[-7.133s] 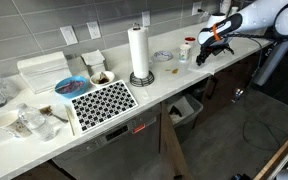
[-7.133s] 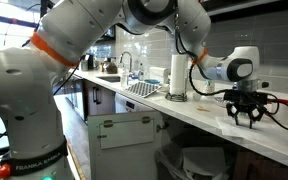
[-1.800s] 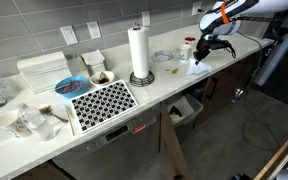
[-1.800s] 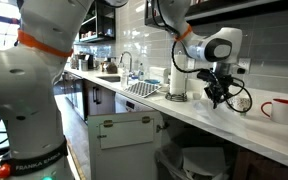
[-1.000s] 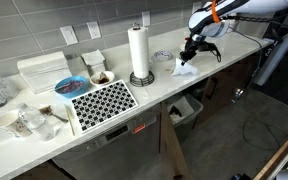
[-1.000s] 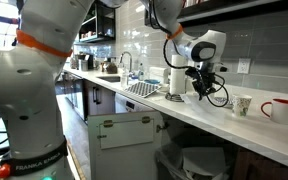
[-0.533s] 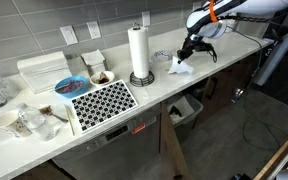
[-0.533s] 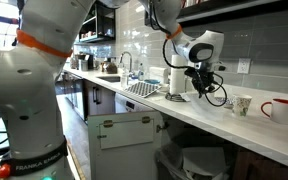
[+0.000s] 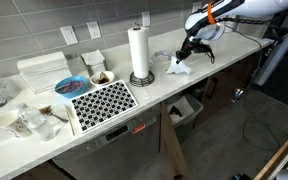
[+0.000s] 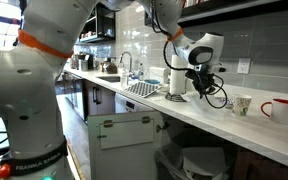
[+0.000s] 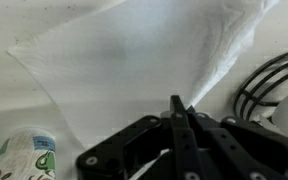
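Observation:
The white cloth fans out from one held corner; I need to release it and then press down on the cloth's middle (image 11: 122, 66) with closed fingers.
My gripper (image 9: 187, 50) hangs low over the counter near its far end, with its fingers pressed together. It is shut on one corner of a thin white cloth (image 9: 178, 68). In the wrist view the cloth (image 11: 124, 60) hangs down from my fingertips (image 11: 176, 104) to the counter. In an exterior view the gripper (image 10: 198, 88) is just past the paper towel roll (image 10: 176, 80).
A paper towel roll (image 9: 138, 50) stands mid-counter, with a patterned mat (image 9: 102, 101), a blue bowl (image 9: 70, 86) and cups beyond it. A dish (image 9: 164, 56) sits by the wall. A paper cup and a white mug (image 10: 242, 104) with a red rim (image 10: 279, 109) stand nearby. Black cable loops (image 11: 274, 85) hang beside the gripper.
The gripper has closed on the white cloth, lifted it and moved along the counter toward the paper towel roll. It is now shut.

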